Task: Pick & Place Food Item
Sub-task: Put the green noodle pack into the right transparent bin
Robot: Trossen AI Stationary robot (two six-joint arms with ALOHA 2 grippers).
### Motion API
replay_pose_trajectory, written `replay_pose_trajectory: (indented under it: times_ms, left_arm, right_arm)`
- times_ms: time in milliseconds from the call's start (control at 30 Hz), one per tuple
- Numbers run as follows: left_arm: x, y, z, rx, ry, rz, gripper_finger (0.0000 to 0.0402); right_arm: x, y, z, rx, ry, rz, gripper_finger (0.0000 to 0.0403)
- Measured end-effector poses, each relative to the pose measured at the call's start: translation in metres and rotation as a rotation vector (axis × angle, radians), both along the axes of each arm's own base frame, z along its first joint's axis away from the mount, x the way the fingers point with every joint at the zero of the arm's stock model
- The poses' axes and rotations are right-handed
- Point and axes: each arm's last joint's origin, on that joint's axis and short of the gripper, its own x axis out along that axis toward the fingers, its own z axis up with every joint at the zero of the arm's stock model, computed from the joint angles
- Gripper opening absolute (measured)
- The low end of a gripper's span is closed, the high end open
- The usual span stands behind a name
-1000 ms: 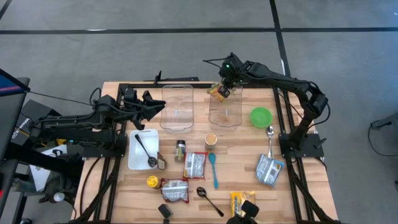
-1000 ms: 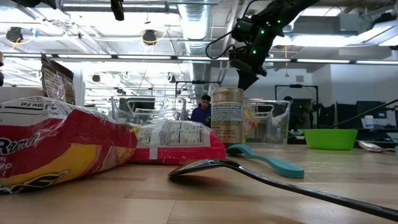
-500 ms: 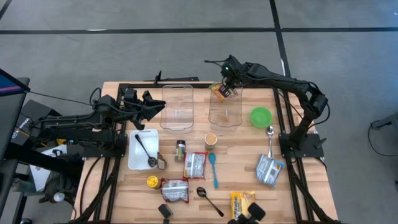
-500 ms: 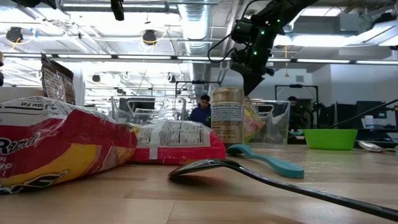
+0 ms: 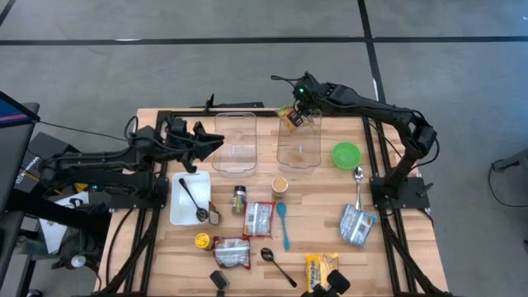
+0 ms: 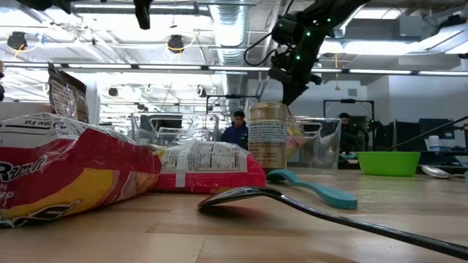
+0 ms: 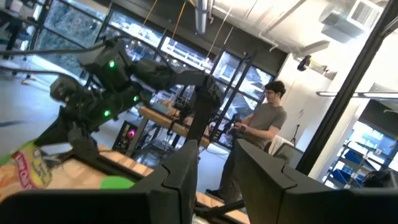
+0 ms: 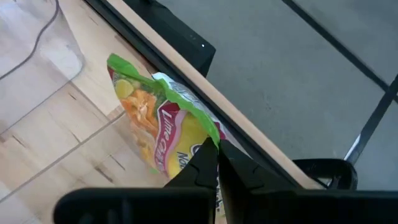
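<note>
My right gripper will release the snack bag inside the far end of the clear container [image 5: 299,122] closest to the green bowl.
A yellow-and-green snack bag [image 5: 289,118] hangs over the far end of the right clear container [image 5: 299,147]. It also shows in the right wrist view [image 8: 155,124] and in the low view [image 6: 294,134], behind the spice jar. My right gripper [image 5: 299,105] is shut on it above that container. My left gripper [image 5: 218,142] is open and empty at the left side of the left clear container [image 5: 236,142]. Its two fingers show apart in the left wrist view [image 7: 214,180]. My right gripper pinches the bag's green-trimmed top edge [image 8: 210,135] between its two fingers, near one corner. The fingers come from above, pointing down. The bag hangs below them, tilted and lifted clear, over the container's far end.
A white tray [image 5: 175,213] holds a black spoon. Nearer lie the spice jar [image 5: 238,199], a small jar with a tan lid, red noodle packets [image 5: 258,219], a teal spoon [image 5: 282,223], a green bowl [image 5: 346,154], a metal spoon [image 5: 358,183] and a blue-white pouch [image 5: 357,225].
My right gripper has gone a little toward the table's far edge and slightly up. It stays shut on the bag, which has swung below it and hangs a little higher over the container's far end.
</note>
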Motion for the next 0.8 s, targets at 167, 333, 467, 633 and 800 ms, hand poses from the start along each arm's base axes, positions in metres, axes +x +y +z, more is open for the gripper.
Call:
replay_pose_trajectory:
  times_ms: [167, 333, 467, 633, 800]
  left_arm:
    - [0.004, 0.001, -0.003, -0.01, 0.013, -0.002, 0.0102]
    - [0.004, 0.001, -0.003, -0.01, 0.011, -0.002, 0.0102]
    - [0.004, 0.001, -0.003, -0.026, 0.009, -0.007, 0.0102]
    - [0.004, 0.001, -0.003, -0.027, 0.009, -0.007, 0.0102]
    - [0.004, 0.001, -0.003, -0.027, 0.01, -0.007, 0.0102]
  right_arm:
    - [0.0, -0.001, 0.0, 0.011, -0.024, -0.034, 0.0]
    - [-0.004, -0.002, -0.009, 0.025, -0.005, -0.044, 0.0]
    - [-0.009, -0.001, -0.024, 0.053, 0.036, -0.052, 0.0]
    - [-0.014, 0.0, -0.034, 0.087, 0.068, -0.076, 0.0]
    - [-0.015, 0.0, -0.035, 0.092, 0.083, -0.072, 0.0005]
